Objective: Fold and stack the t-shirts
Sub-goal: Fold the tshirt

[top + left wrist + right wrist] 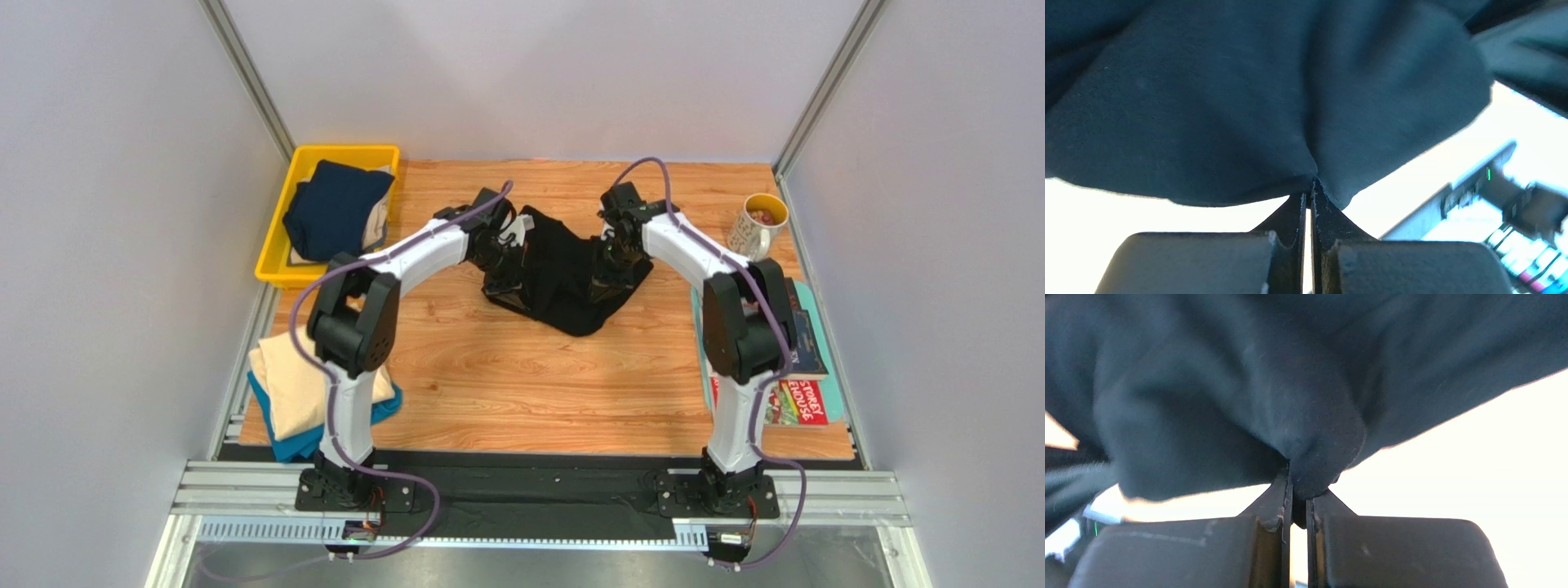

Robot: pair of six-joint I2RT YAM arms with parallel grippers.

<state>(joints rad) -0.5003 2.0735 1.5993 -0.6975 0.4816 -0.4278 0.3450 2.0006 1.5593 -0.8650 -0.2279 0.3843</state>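
Note:
The fold of the black t-shirt in my right gripper needs to be let go over the shirt's back edge on the mug side (633, 246).
A large black t-shirt (567, 279) hangs bunched between my two grippers over the back middle of the table. My left gripper (501, 240) is shut on a fold of the black cloth (1229, 110). On the shirt's other side my right gripper (617, 249) is likewise shut on a pinch of that cloth (1315, 453). A dark navy t-shirt (335, 206) lies in the yellow bin. A folded cream t-shirt (290, 374) rests on a teal-blue one (290, 439) at the table's left front.
The yellow plastic bin (280, 233) stands at the back left. A patterned mug (757, 226) sits at the back right. Colourful books (803, 380) lie along the right edge. Grey walls close in the table on three sides.

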